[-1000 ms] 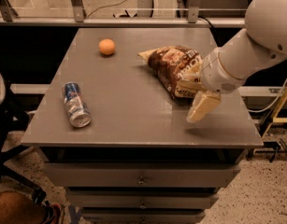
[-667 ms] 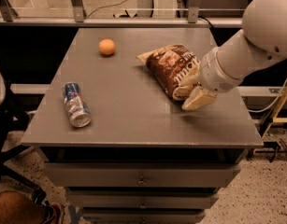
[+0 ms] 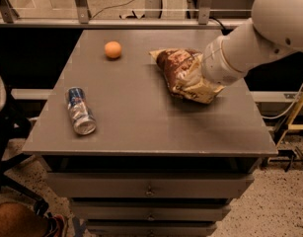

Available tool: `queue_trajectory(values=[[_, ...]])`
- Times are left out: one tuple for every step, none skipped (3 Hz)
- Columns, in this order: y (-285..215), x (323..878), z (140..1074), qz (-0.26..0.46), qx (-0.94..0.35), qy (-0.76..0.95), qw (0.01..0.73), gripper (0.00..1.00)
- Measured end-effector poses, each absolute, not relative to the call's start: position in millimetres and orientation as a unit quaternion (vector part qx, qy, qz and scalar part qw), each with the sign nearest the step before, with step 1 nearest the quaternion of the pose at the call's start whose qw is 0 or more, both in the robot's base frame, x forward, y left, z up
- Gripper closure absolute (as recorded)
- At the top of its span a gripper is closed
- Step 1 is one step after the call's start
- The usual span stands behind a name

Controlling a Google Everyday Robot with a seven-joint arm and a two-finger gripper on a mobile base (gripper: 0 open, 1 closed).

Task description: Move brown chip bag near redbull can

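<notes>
My gripper will let go of the brown chip bag close beside the redbull can, in the spot just in front of the orange ball (image 3: 122, 82).
The brown chip bag (image 3: 176, 69) lies crinkled on the right half of the grey table (image 3: 151, 127), with cream edges showing. My gripper (image 3: 203, 84) is down on the bag's right side, at the end of the big white arm (image 3: 240, 48) that reaches in from the right. The wrist covers the bag's right part. The redbull can (image 3: 81, 110) lies on its side near the table's left front, silver end toward the front, well apart from the bag.
A small orange ball (image 3: 113, 50) sits at the back left of the table. Drawers (image 3: 149, 186) are below the tabletop. A dark chair (image 3: 5, 127) stands at the left. A rail and floor lie behind the table.
My gripper has moved from the table surface in front of the bag up and back onto the bag's right side. The can and ball stay where they were, but the bag has shifted a little and changed shape in my gripper.
</notes>
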State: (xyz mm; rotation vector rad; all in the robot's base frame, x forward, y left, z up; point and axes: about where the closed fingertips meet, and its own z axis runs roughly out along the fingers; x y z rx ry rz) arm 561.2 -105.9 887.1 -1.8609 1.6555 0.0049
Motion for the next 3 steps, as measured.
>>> queue_trajectory(values=[[-72.5, 580.2, 920.0, -0.003, -0.72, 0.592, 0.362, 1.0], [-72.4, 580.2, 920.1, -0.003, -0.72, 0.592, 0.362, 1.0], [-37.7, 586.7, 924.8, 0.003, -0.752, 0.55, 0.363, 1.0]])
